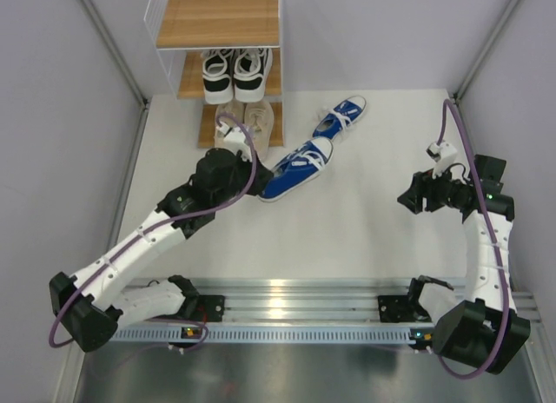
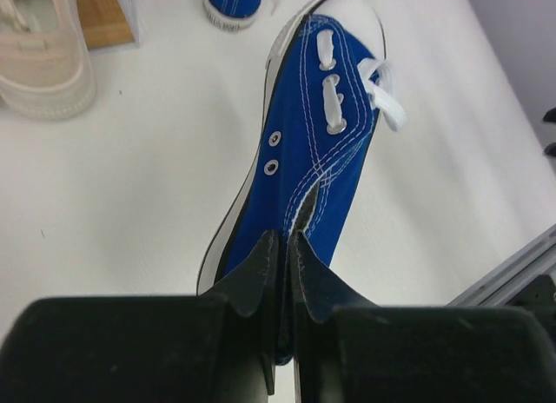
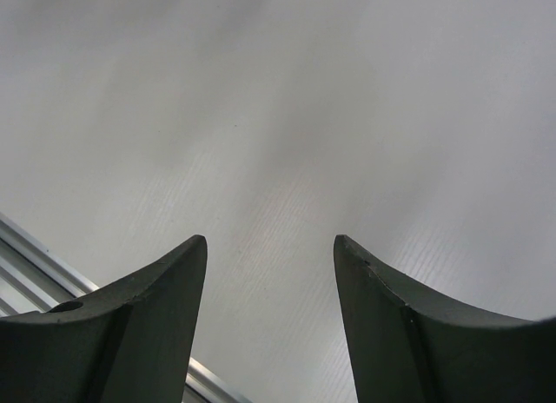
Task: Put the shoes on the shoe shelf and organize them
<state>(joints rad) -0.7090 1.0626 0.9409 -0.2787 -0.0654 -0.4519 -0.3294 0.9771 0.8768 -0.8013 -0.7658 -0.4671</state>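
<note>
My left gripper is going to set the blue sneaker free on the table (image 1: pixel 290 212) between the other blue sneaker and the metal rail.
The shoe shelf (image 1: pixel 217 21) stands at the back left. A black-and-white pair (image 1: pixel 234 75) sits on its middle board and a beige pair (image 1: pixel 248 118) on its lowest board. My left gripper (image 2: pixel 284 238) is shut on the heel collar of a blue sneaker (image 2: pixel 317 151), which is held up above the table right of the shelf (image 1: pixel 297 168). The other blue sneaker (image 1: pixel 341 116) lies farther back; its heel shows in the left wrist view (image 2: pixel 234 3). A beige shoe (image 2: pixel 39 56) also shows there. My right gripper (image 3: pixel 269 247) is open and empty over bare table at the right (image 1: pixel 417 194).
Grey walls close in the table on the left, right and back. A metal rail (image 1: pixel 295 312) runs along the near edge between the arm bases; its edge shows in the right wrist view (image 3: pixel 52 264).
</note>
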